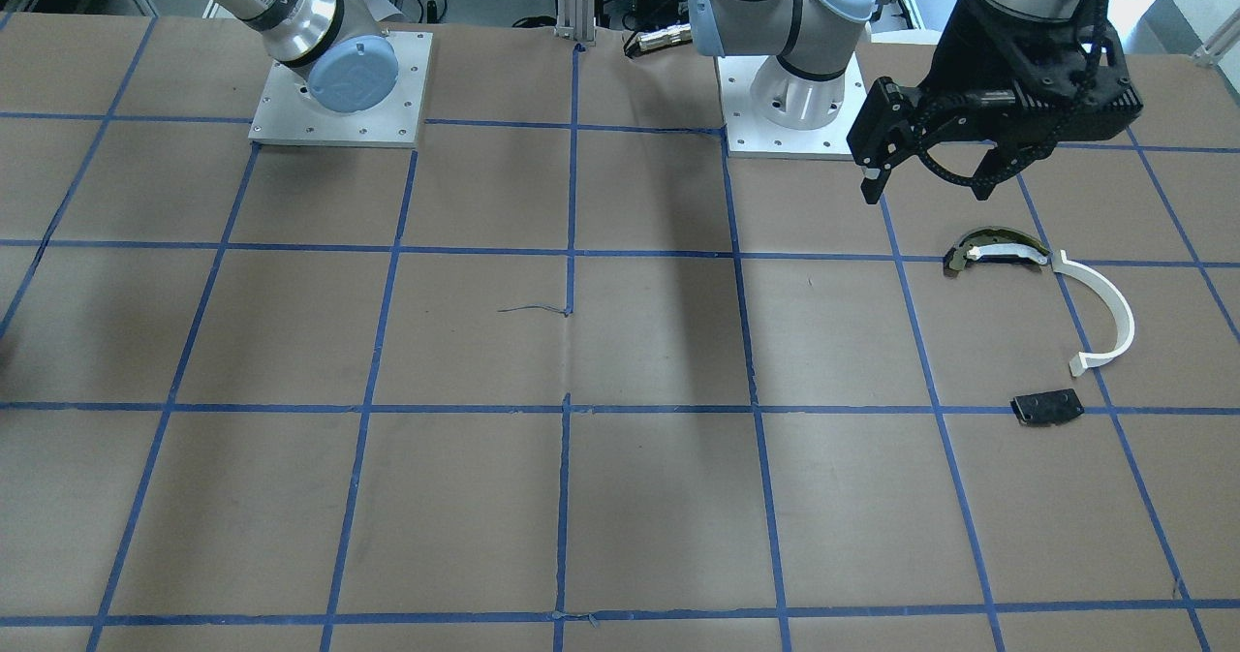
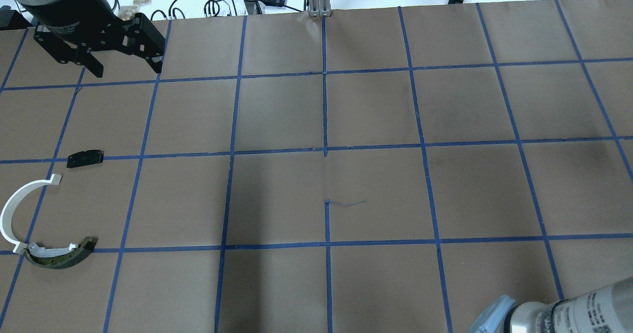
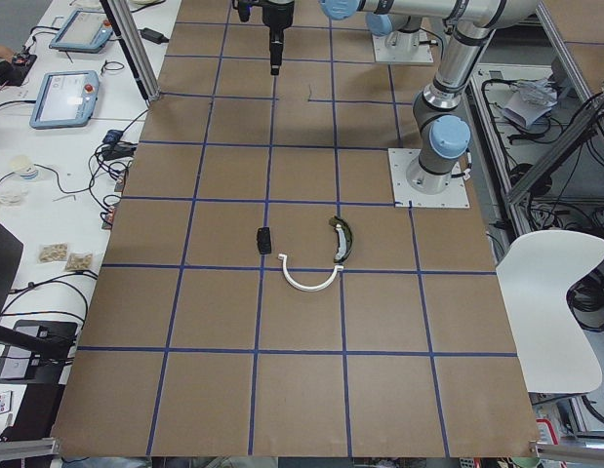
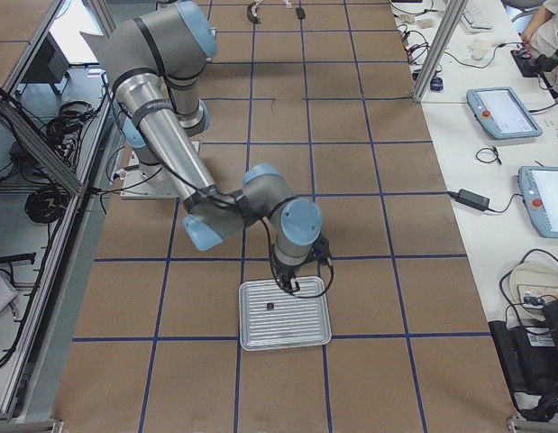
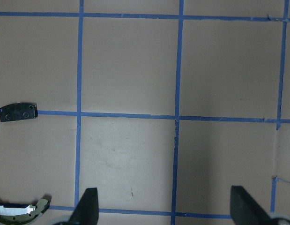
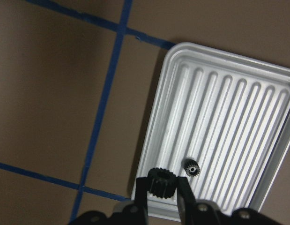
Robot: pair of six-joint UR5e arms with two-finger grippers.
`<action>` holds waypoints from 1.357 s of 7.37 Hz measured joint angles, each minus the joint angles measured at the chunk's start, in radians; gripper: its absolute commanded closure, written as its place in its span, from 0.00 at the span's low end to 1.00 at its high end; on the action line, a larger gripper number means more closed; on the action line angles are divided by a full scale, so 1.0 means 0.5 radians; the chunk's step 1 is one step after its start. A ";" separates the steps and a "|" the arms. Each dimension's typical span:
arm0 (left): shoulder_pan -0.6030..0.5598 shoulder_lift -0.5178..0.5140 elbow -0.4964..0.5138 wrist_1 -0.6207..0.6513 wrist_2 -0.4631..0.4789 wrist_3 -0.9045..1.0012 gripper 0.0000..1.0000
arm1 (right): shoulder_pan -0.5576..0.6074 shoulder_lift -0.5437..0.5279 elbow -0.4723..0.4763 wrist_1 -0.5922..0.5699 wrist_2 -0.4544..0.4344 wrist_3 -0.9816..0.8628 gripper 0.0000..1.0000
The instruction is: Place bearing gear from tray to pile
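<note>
The blue tape crossing in the middle of the table [image 1: 554, 394] marks the place. Next, I will drop the black bearing gear from above the table beside it, towards the arm bases, with my right gripper.
My right gripper [image 6: 162, 187] is shut on a black toothed bearing gear [image 6: 161, 180] and holds it just above the near edge of the ribbed metal tray [image 6: 238, 108]. A second, smaller black gear [image 6: 191, 168] lies in the tray. In the exterior right view the gripper [image 4: 286, 287] hangs over the tray [image 4: 306, 334]. The pile lies far off at the table's left end: a white half-ring [image 2: 11, 209], an olive-and-white curved piece [image 2: 59, 258] and a black plate [image 2: 85, 158]. My left gripper [image 2: 127, 71] is open and empty, high beyond the pile.
The brown table surface carries a blue tape grid [image 2: 325, 150]. The two arm bases [image 1: 339, 90] stand on plates at the table's robot side. Cables and small items [image 2: 222, 1] lie past the far edge. Tablets [image 4: 504, 108] sit on a side bench.
</note>
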 measured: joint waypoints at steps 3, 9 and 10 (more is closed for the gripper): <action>-0.009 -0.027 -0.001 0.168 -0.018 0.017 0.00 | 0.691 -0.263 -0.002 0.220 0.002 0.822 0.91; -0.027 -0.015 -0.011 -0.289 -0.031 -0.001 0.00 | 2.050 -0.209 0.000 0.191 0.266 2.927 0.88; -0.021 -0.032 -0.013 -0.303 -0.044 -0.001 0.00 | 2.194 -0.125 0.002 0.065 0.294 3.200 0.88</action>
